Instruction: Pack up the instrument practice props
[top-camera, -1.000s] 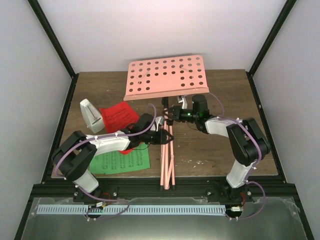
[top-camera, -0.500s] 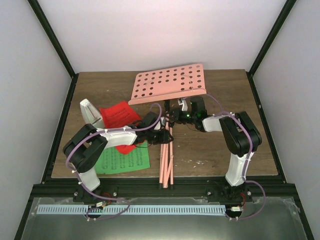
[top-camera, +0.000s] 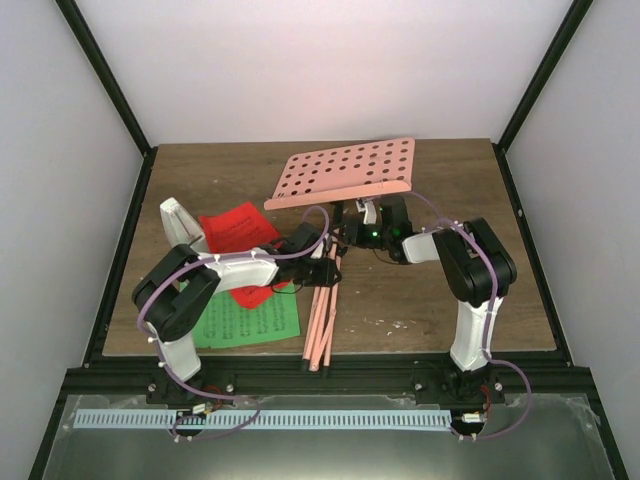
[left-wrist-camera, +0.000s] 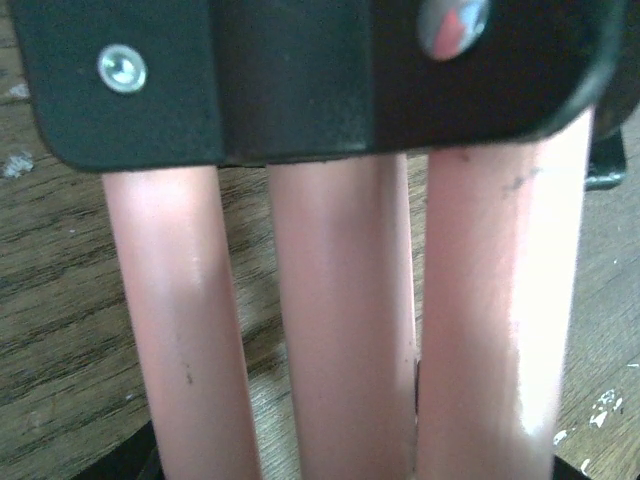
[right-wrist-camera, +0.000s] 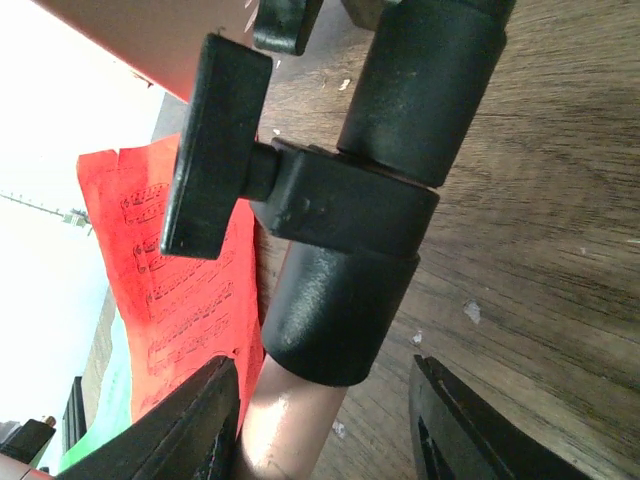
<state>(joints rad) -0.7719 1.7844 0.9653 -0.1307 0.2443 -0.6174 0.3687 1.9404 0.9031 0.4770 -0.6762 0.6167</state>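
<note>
My left gripper is to set the three pink legs, now pointing to the near edge, down on the bare wood (top-camera: 312, 305) along the edge of the green page.
The pink music stand lies tilted, its hole-dotted desk (top-camera: 345, 173) at the back and its folded legs (top-camera: 320, 325) pointing to the near edge. My left gripper (top-camera: 328, 272) is shut round the three pink legs (left-wrist-camera: 340, 330) just below the black hub (left-wrist-camera: 300, 80). My right gripper (top-camera: 350, 236) is open astride the stand's black collar (right-wrist-camera: 345, 300), with a gap on the right side; its knob (right-wrist-camera: 215, 150) sticks out left. The red page (top-camera: 238, 230) and green page (top-camera: 250, 322) lie flat at the left. The white metronome (top-camera: 180, 226) stands at the far left.
The red page (right-wrist-camera: 160, 290) lies well to the left of the pole under my right gripper, with bare table between. Black frame posts and white walls close the table on both sides and the back. A black rail (top-camera: 320, 378) runs along the near edge.
The stand has tipped: its desk moved right and flattened, and the leg ends swung left. Both grippers stayed at the pole, moving down.
</note>
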